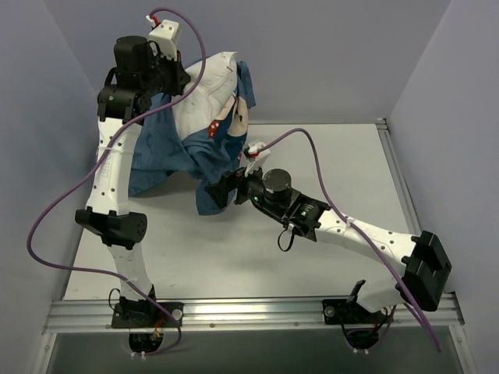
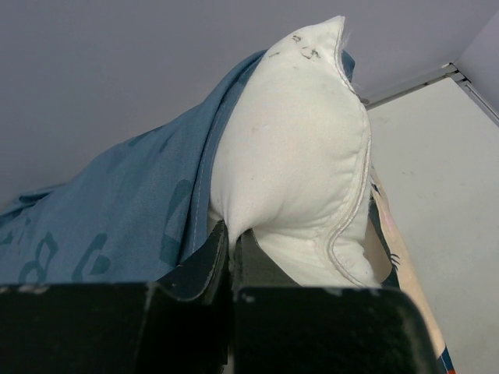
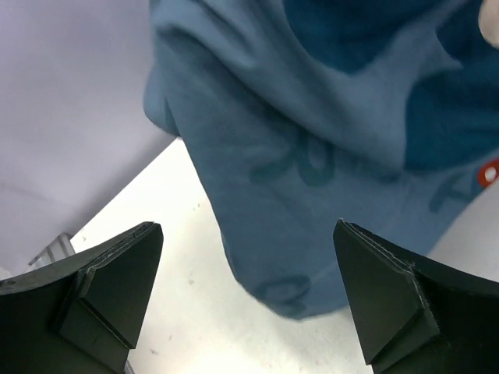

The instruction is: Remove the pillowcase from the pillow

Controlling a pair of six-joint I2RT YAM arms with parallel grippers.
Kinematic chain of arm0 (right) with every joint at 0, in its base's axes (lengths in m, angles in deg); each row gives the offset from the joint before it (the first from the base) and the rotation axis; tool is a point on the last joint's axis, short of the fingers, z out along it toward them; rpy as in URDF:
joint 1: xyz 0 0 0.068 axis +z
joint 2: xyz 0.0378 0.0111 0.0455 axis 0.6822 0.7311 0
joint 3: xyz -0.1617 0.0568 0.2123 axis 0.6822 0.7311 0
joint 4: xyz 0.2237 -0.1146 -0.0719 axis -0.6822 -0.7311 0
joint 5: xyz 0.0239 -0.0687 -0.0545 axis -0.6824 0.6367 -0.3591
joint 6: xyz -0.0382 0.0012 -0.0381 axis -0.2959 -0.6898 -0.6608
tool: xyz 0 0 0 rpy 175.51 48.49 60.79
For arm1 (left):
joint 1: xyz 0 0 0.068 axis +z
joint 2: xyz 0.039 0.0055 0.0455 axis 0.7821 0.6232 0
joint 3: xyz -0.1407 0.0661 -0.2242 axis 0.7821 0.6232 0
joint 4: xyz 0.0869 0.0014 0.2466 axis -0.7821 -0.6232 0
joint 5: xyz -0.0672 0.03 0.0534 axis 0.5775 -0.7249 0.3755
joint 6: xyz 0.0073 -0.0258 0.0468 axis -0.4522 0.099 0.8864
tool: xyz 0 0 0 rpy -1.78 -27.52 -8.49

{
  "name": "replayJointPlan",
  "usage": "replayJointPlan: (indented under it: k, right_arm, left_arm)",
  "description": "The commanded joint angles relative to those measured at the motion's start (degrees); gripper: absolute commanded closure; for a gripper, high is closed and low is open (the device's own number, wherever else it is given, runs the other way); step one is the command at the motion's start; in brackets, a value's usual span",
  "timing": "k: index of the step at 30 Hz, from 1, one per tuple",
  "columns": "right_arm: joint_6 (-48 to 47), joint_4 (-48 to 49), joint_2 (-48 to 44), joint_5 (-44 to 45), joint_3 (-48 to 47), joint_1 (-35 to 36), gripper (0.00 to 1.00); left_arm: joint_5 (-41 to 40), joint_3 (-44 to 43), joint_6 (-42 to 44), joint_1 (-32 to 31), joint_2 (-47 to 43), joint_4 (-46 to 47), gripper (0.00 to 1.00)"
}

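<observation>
My right gripper is going to grip the hanging lower corner (image 1: 207, 202) (image 3: 273, 261) of the blue pillowcase, just above its loose end, to pull it off the white pillow.
The white pillow (image 1: 209, 86) is held up above the back left of the table, its top bare. The blue printed pillowcase (image 1: 160, 152) hangs from its lower part in the air above the table. My left gripper (image 1: 173, 78) is shut on a fold of the pillow (image 2: 300, 148), with the pillowcase (image 2: 117, 218) draped on its left. My right gripper (image 1: 226, 187) is open well above the table, right by the hanging lower corner of the pillowcase (image 3: 312, 179); its fingers (image 3: 117, 288) stand wide on either side of that corner without touching it.
Grey walls close in the back and both sides of the white table (image 1: 327, 179). A metal rail (image 1: 249, 312) runs along the near edge. Purple cables (image 1: 70, 202) loop off both arms.
</observation>
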Motion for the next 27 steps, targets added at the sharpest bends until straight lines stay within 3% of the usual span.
replayJointPlan:
  k: [1,5,8,9,11,12,22,27]
  right_arm:
    - [-4.21,-2.04,4.29,4.49,-4.73,0.51,0.02]
    - [-4.38,-2.48,10.08,5.19,-10.00,0.60,0.06]
    - [-3.16,-4.23,14.92,5.19,-12.47,-0.10,0.38]
    - [-2.46,-4.41,15.19,5.37,-11.69,-0.36,0.68]
    - [0.35,-3.45,14.85,5.81,-9.41,-1.41,0.95]
    - [1.49,-2.84,13.89,5.81,-7.92,-1.85,1.00]
    - [9.15,5.24,5.54,-0.07,16.15,-8.45,1.00]
    - [10.12,7.80,6.14,-2.88,20.12,-8.89,1.00]
  left_arm:
    - [0.23,-2.04,-0.32,-0.36,-2.93,9.16,0.98]
    - [-0.03,-2.13,-0.32,-0.45,-2.84,9.16,0.98]
    - [-0.64,-2.47,-0.32,-0.36,-2.93,9.16,0.98]
    - [-0.82,-2.56,-0.32,-0.19,-2.93,9.07,0.98]
    - [-0.73,-3.09,-0.32,0.42,-3.02,9.07,0.98]
    - [-0.65,-3.61,-0.40,0.78,-3.02,9.07,0.98]
    - [-1.88,-8.10,-0.58,5.52,-2.93,9.25,0.98]
    - [-1.53,-8.28,-1.11,6.67,-3.02,9.42,0.98]
